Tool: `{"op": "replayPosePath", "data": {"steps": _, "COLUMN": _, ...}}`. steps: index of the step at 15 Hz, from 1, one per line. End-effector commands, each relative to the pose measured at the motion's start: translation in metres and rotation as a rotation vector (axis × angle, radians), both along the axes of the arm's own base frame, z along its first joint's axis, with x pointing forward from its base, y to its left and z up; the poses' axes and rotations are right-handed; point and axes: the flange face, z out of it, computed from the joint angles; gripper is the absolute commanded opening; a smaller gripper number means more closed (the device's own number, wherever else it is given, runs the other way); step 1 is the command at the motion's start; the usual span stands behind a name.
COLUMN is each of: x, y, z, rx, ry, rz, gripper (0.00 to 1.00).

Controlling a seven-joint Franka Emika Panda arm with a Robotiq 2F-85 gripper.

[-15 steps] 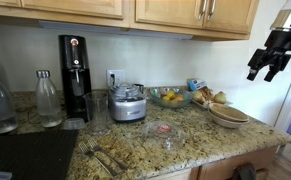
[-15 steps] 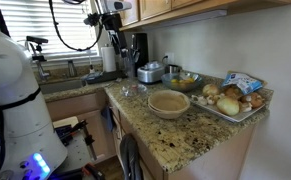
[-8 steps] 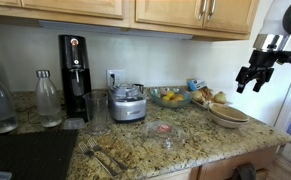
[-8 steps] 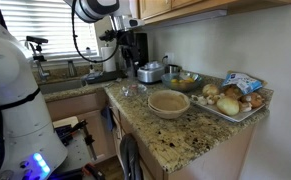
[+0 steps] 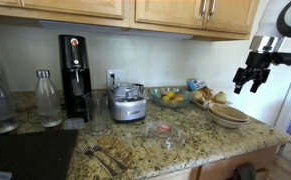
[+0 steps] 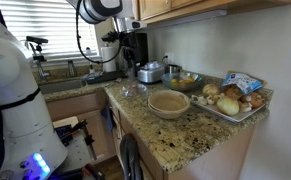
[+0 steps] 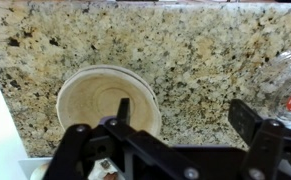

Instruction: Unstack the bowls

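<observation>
The robot's gripper needs to close on the rim of the smaller beige bowl (image 5: pixel 212 108) (image 7: pixel 157 106), on the bowl's side toward the small clear glass dish.
The two beige bowls sit stacked, the smaller inside the wider, on the granite counter in both exterior views (image 5: pixel 228 115) (image 6: pixel 169 103). In the wrist view the stack (image 7: pixel 100 98) lies at the lower left, seen from above, with a cream inside. My gripper (image 5: pixel 244 81) hangs in the air well above the stack, near the upper cabinets; it also shows in an exterior view (image 6: pixel 133 65). In the wrist view its two black fingers (image 7: pixel 183 112) stand wide apart and empty, one over the bowl's inside, near its middle.
A tray of vegetables (image 6: pixel 235 97) stands beside the bowls. A glass bowl of yellow fruit (image 5: pixel 169 97), a food chopper (image 5: pixel 129 103), a small clear glass dish (image 5: pixel 163 130), a soda maker (image 5: pixel 73 76), bottles (image 5: pixel 48 100) and forks (image 5: pixel 105 157) are on the counter.
My gripper has come down and toward the bowls from high near the cabinets, most of it in the first half second. The bowls have not moved.
</observation>
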Motion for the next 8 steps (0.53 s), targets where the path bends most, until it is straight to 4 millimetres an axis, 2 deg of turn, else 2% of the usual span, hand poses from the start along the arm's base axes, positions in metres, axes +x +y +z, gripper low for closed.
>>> {"op": "replayPosePath", "data": {"steps": 1, "x": 0.008, "y": -0.001, "z": -0.01, "rx": -0.044, "ry": 0.005, "rz": 0.033, "gripper": 1.0}}
{"op": "replayPosePath", "data": {"steps": 4, "x": 0.019, "y": 0.009, "z": -0.032, "rx": -0.124, "ry": -0.009, "rz": 0.17, "gripper": 1.0}}
{"op": "replayPosePath", "data": {"steps": 8, "x": 0.042, "y": 0.015, "z": -0.057, "rx": -0.134, "ry": -0.056, "rz": 0.356, "gripper": 1.0}}
